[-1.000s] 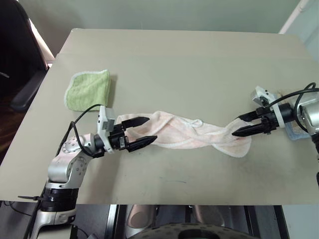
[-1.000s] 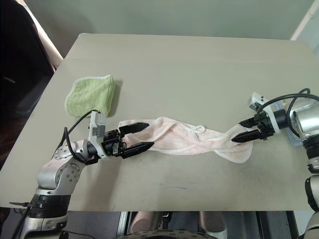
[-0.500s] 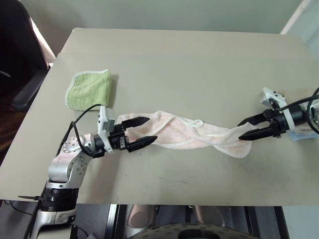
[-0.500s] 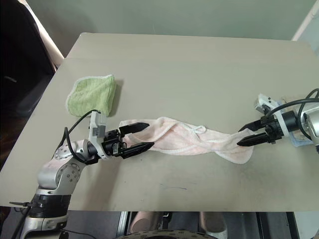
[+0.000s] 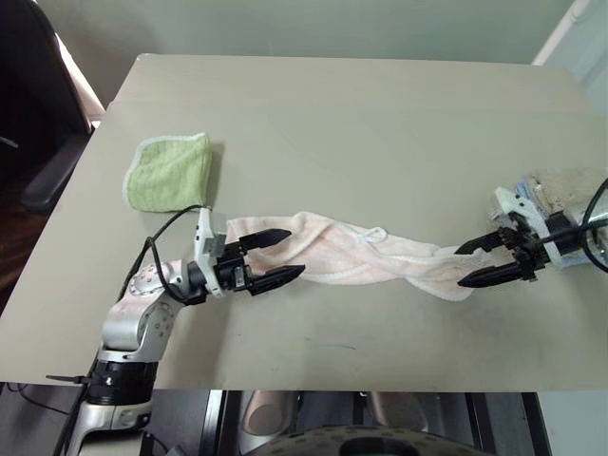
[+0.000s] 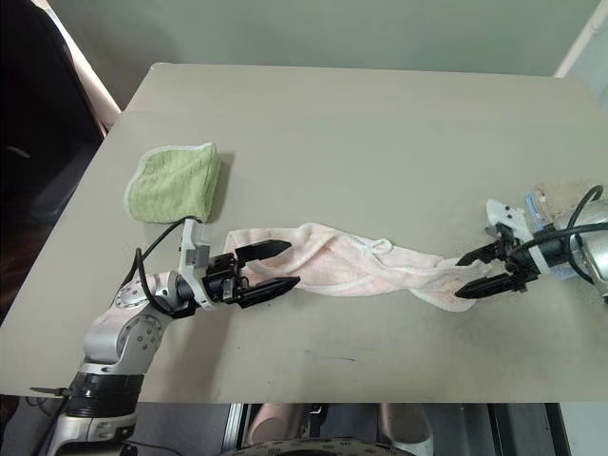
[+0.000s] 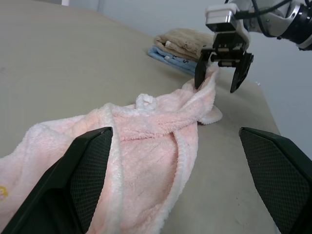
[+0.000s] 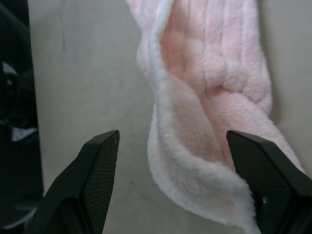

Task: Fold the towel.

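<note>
The towel is twisted into a narrow piece, so next my right gripper pinches the white edge at the towel's end (image 5: 479,257) and raises the towel high before folding.
The towel (image 5: 370,258) is a long pale pink strip, twisted along its length, lying across the near half of the table (image 5: 361,123). A small white loop (image 5: 377,232) sticks up near its middle. My left gripper (image 5: 294,253) is open, level with the tabletop, its fingers either side of the towel's left end (image 7: 141,161). At the right end of the towel (image 8: 204,97), my right gripper (image 6: 461,277) is open too and tilted down, one finger on each side. The left wrist view shows that gripper (image 7: 222,73) straddling the far end.
A folded green cloth (image 5: 169,172) lies at the left of the table. Stacked beige and blue cloths (image 7: 185,46) sit at the right edge, just behind my right wrist. A dark chair (image 5: 38,114) stands beyond the table's left side.
My right gripper has drawn back toward the table's near right and rolled a little, uncovering the beige cloth behind it. The left gripper and the towel have barely moved.
</note>
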